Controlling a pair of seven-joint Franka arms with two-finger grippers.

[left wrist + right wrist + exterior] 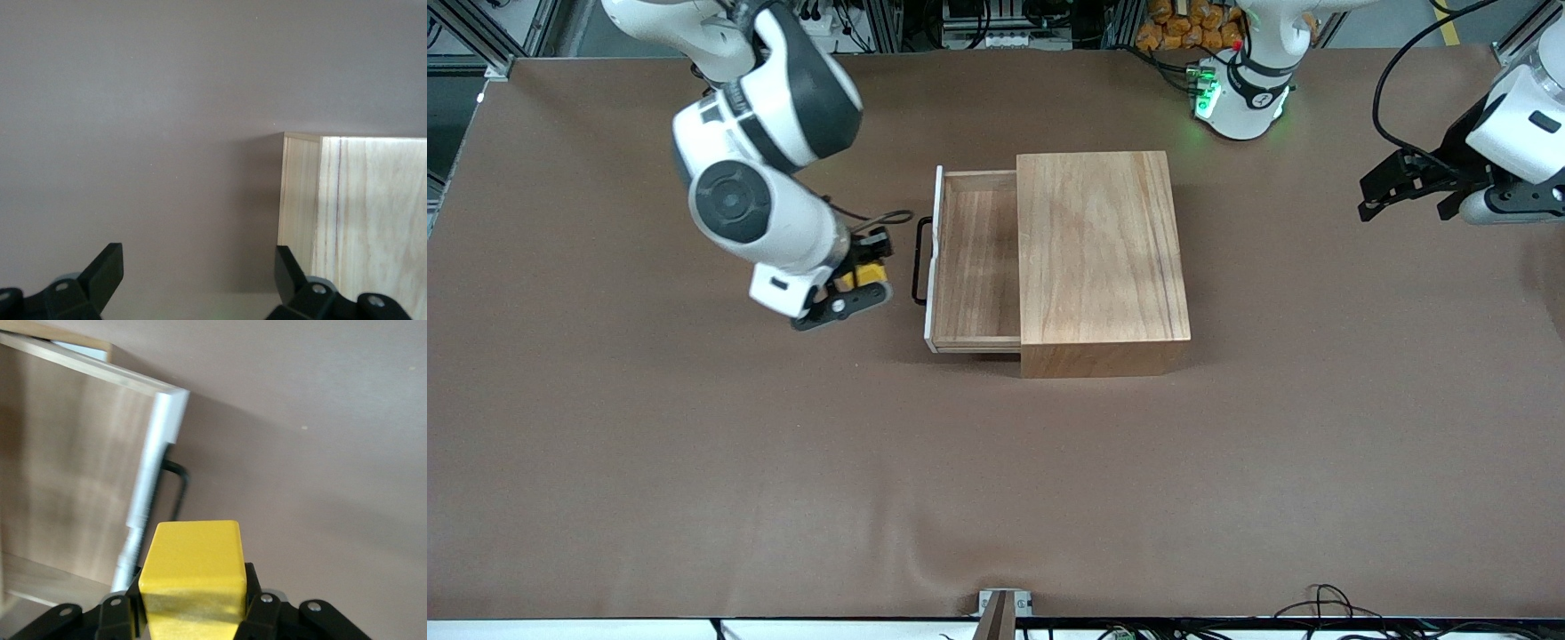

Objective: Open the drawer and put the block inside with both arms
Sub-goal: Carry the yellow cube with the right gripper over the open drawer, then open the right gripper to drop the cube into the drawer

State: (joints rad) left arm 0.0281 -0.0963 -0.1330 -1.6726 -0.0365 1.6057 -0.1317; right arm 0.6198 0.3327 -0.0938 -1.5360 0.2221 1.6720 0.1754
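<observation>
The yellow block, held in front of the drawer's handle, will be let go by my right gripper a little above the bottom of the drawer, just behind the middle (968, 279) (83, 483) of the drawer's white front panel.
The drawer (976, 267) stands pulled out of the large wooden box (1100, 258), toward the right arm's end of the table. Its tray shows nothing inside, and its black wire handle (919, 260) faces my right gripper. My right gripper (863, 271) is shut on the yellow block (860, 276) and holds it above the table just in front of the drawer's handle. In the right wrist view the block (192, 577) sits between the fingers with the drawer's white front panel (152, 480) past it. My left gripper (1403, 191) is open and empty, up over the left arm's end of the table.
The brown table (783, 462) spreads wide toward the front camera. The left wrist view shows a corner of the wooden box (353, 213) past my open fingers (103, 270). Cables lie along the table's edge nearest the front camera.
</observation>
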